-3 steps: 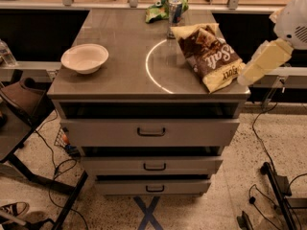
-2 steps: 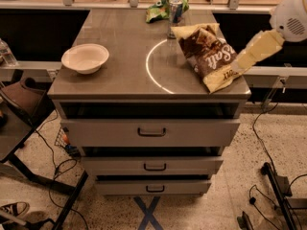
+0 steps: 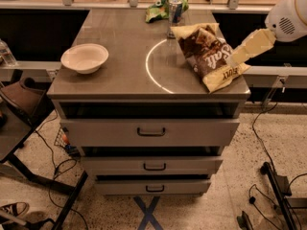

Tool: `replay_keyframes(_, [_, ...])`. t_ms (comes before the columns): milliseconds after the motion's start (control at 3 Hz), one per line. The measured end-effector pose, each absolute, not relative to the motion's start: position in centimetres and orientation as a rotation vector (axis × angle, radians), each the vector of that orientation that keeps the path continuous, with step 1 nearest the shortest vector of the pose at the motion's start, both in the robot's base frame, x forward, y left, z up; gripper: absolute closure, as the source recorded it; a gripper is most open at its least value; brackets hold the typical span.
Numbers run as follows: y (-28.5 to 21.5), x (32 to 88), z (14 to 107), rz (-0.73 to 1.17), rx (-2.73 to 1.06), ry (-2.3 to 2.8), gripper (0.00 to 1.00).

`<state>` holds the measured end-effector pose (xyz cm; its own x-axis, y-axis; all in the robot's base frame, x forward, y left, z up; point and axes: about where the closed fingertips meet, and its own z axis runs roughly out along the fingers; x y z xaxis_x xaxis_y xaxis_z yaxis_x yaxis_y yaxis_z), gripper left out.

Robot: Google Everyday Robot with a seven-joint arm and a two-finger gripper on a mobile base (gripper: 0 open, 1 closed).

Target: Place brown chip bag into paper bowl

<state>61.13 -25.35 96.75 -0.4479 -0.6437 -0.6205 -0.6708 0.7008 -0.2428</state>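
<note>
My gripper needs to grip the brown chip bag at the middle of the long edge (image 3: 224,51), between the bag's two pale yellow ends.
The brown chip bag (image 3: 205,51) lies on the right part of the counter top, with white lettering and pale yellow ends, its lower end near the right front corner. The paper bowl (image 3: 85,57) stands empty and upright at the left side of the counter, far from the bag. My arm comes in from the upper right. My gripper (image 3: 233,59) is at the bag's right edge, just above the counter's right side.
A green snack bag (image 3: 159,8) and a slim silver can (image 3: 175,11) stand at the back of the counter (image 3: 124,37). A white ring is marked on the top between bowl and bag. Drawers are below. A dark stool stands at the left.
My arm has moved up and to the left, from beside the counter's right front corner to the right edge of the chip bag. The bag and bowl have not moved.
</note>
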Motion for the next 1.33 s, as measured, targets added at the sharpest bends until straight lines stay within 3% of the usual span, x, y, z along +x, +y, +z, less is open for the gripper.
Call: replay_keyframes(1333, [-21.6,67.6,92.4,0.174,-0.914,2.257,0.00])
